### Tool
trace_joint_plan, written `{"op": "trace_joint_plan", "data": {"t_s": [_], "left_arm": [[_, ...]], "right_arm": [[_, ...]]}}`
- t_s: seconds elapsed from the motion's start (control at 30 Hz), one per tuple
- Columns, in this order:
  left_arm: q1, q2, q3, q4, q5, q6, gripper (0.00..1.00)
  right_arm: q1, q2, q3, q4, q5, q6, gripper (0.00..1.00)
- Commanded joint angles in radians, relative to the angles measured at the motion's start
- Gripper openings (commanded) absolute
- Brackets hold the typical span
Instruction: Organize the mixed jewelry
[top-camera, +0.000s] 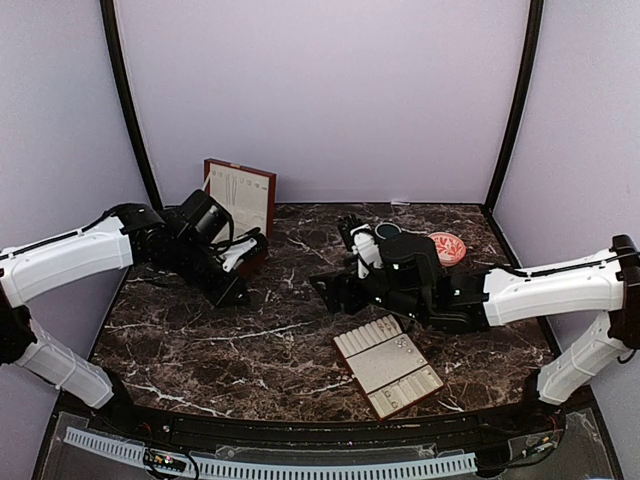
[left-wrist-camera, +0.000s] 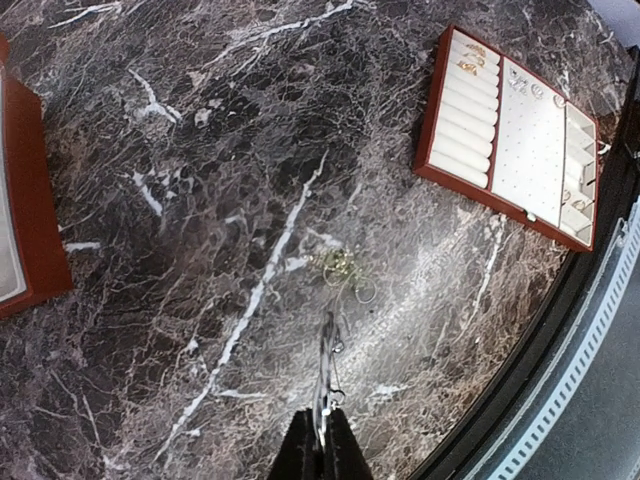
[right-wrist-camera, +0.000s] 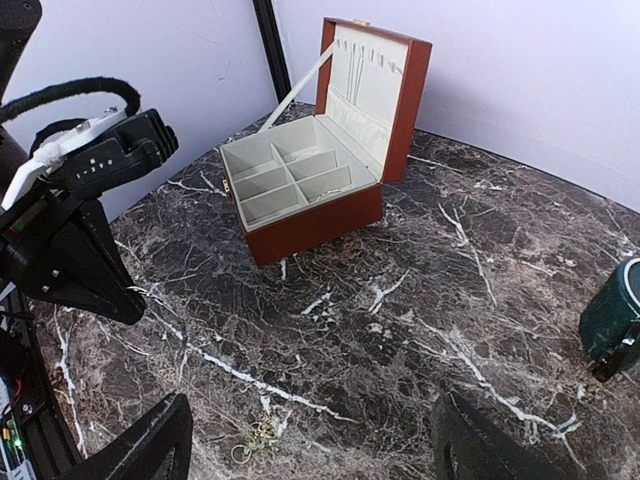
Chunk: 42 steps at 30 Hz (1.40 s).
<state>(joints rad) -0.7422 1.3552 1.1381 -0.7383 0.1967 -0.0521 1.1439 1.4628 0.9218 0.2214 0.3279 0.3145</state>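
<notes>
I should use my left gripper to let go of the silvery bracelet in the front corner compartment of the open red-brown wooden box (top-camera: 229, 264). The bracelet now points toward the jewelry tangle.
The mixed jewelry (left-wrist-camera: 343, 270) is a small tangle of gold and silvery pieces on the dark marble; in the right wrist view the jewelry (right-wrist-camera: 255, 437) lies low between my right fingers. My left gripper (left-wrist-camera: 322, 440) is shut on a thin silvery open bangle. My right gripper (right-wrist-camera: 310, 455) stands open well above the marble, nothing between its fingers. From above, the left gripper (top-camera: 238, 293) and right gripper (top-camera: 322, 288) face each other at the table's middle.
An open red-brown wooden box (right-wrist-camera: 310, 180) with cream compartments stands at the back left. A cream slotted tray (left-wrist-camera: 510, 135) holding a few rings and studs lies near the front edge. A dark mug (top-camera: 387, 232) and a pink dish (top-camera: 447, 247) sit behind the right arm.
</notes>
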Motion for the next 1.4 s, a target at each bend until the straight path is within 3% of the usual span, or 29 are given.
{"op": "trace_joint_plan", "data": {"t_s": [0.0,0.3,0.5,0.77,1.0,1.2,1.37], "left_arm": [[0.001,0.03,0.073,-0.161,-0.059,0.118,0.0],[-0.09,0.172,0.046,-0.235,-0.113,0.191,0.0],[-0.081,0.132,0.079,-0.186,-0.246,0.145,0.0],[0.236,0.044,0.051,0.056,-0.053,0.033,0.0],[0.514,0.146,0.087,0.242,0.266,-0.072,0.0],[0.596,0.289,0.154,0.232,0.305,-0.029,0.0],[0.602,0.392,0.215,0.182,0.312,0.012,0.0]], "right_arm": [[-0.015,-0.047,-0.021,0.008,0.041,-0.018,0.83],[-0.033,-0.063,-0.047,0.013,0.049,-0.017,0.83],[-0.053,-0.083,-0.054,0.012,0.044,-0.017,0.84],[-0.145,-0.125,-0.022,-0.071,0.005,0.014,0.84],[-0.251,-0.132,0.027,-0.15,-0.052,0.044,0.84],[-0.306,-0.111,0.064,-0.19,-0.082,0.062,0.84],[-0.343,-0.087,0.082,-0.203,-0.109,0.074,0.84]]}}
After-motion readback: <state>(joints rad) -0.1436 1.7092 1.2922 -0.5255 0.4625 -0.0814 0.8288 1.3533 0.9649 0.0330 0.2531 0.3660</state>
